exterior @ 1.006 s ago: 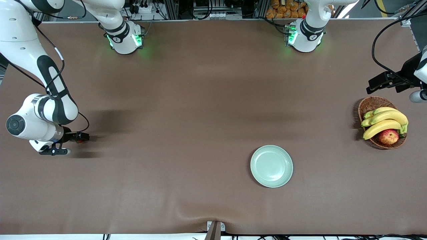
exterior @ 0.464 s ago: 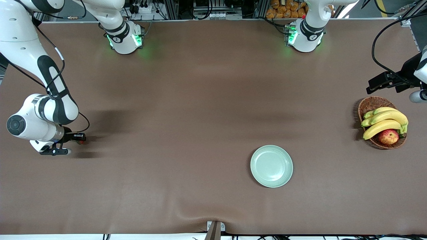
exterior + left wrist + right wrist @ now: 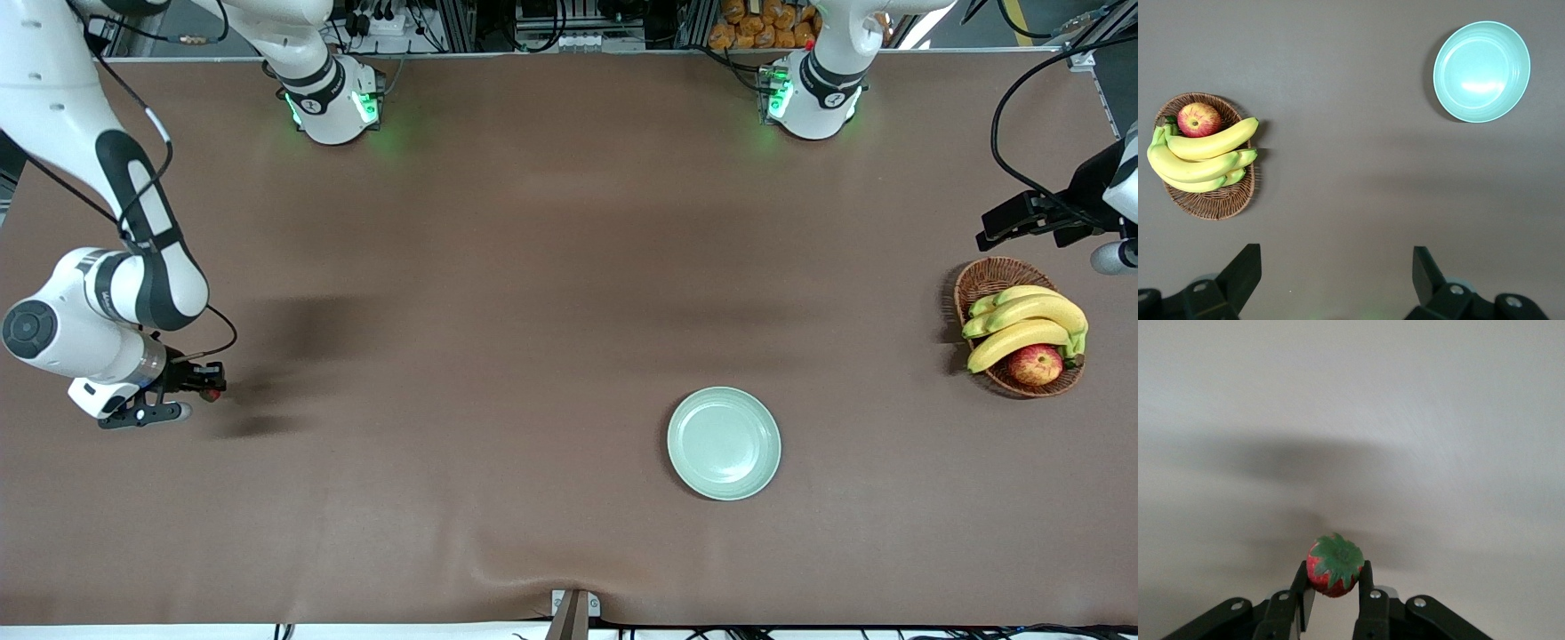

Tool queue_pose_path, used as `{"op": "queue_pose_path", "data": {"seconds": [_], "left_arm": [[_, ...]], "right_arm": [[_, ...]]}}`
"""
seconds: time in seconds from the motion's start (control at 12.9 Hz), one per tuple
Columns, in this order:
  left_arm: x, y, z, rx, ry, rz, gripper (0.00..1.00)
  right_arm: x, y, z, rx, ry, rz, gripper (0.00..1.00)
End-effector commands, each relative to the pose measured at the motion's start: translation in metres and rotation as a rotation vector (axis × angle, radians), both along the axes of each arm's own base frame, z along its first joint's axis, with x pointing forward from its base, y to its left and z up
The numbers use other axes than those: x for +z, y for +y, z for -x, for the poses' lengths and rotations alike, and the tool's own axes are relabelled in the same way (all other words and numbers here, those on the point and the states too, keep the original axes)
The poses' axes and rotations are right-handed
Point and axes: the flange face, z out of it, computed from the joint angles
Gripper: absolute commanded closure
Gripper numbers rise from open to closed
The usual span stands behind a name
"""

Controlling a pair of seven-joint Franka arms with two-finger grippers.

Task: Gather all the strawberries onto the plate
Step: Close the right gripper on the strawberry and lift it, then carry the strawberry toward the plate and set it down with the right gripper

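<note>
The robot's right gripper should release the strawberry on the bare table [image 3: 584, 364], a little short of the mint-green plate.
A small red strawberry [image 3: 1333, 565] with a green cap sits pinched between the fingers of my right gripper [image 3: 1335, 583], which is shut on it. In the front view that gripper [image 3: 206, 385] hangs just over the table at the right arm's end, with the berry [image 3: 213, 394] a red speck at its tip. The pale mint-green plate [image 3: 724, 443] lies with nothing in it, well toward the left arm's end from there, and it shows in the left wrist view too [image 3: 1481, 71]. My left gripper [image 3: 1336, 280] [image 3: 997, 229] waits open above the table, up in the air beside the basket.
A brown wicker basket [image 3: 987, 280] at the left arm's end holds bananas [image 3: 1022, 324] and a red-yellow apple [image 3: 1035, 364]. The left wrist view shows the basket [image 3: 1211, 203] as well. A small bracket [image 3: 573, 609] sits at the table edge nearest the front camera.
My right gripper has shut on the strawberry and risen slightly, drifting a little toward the front camera. The left arm has not moved.
</note>
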Motion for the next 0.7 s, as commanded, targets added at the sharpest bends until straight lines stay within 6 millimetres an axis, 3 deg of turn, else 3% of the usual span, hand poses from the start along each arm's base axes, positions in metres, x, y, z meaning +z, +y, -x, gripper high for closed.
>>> {"op": "queue_pose_path", "data": {"seconds": [0.0,0.23,0.31,0.62], "left_arm": [[0.002,0.001,-0.002,-0.007,-0.001,0.000,0.00],[0.002,0.001,-0.002,-0.002,-0.001,0.000,0.00],[0.002,0.001,-0.002,0.000,-0.001,0.000,0.00],[0.001,0.000,-0.003,-0.002,0.001,0.006,0.00]], "right_arm": [[0.039,0.071,-0.010,0.129,-0.050,-0.032,1.00],[0.055,0.176,-0.017,0.270,-0.086,-0.051,1.00],[0.058,0.201,-0.018,0.296,-0.095,-0.055,1.00],[0.039,0.314,-0.013,0.353,-0.085,-0.096,1.00]]}}
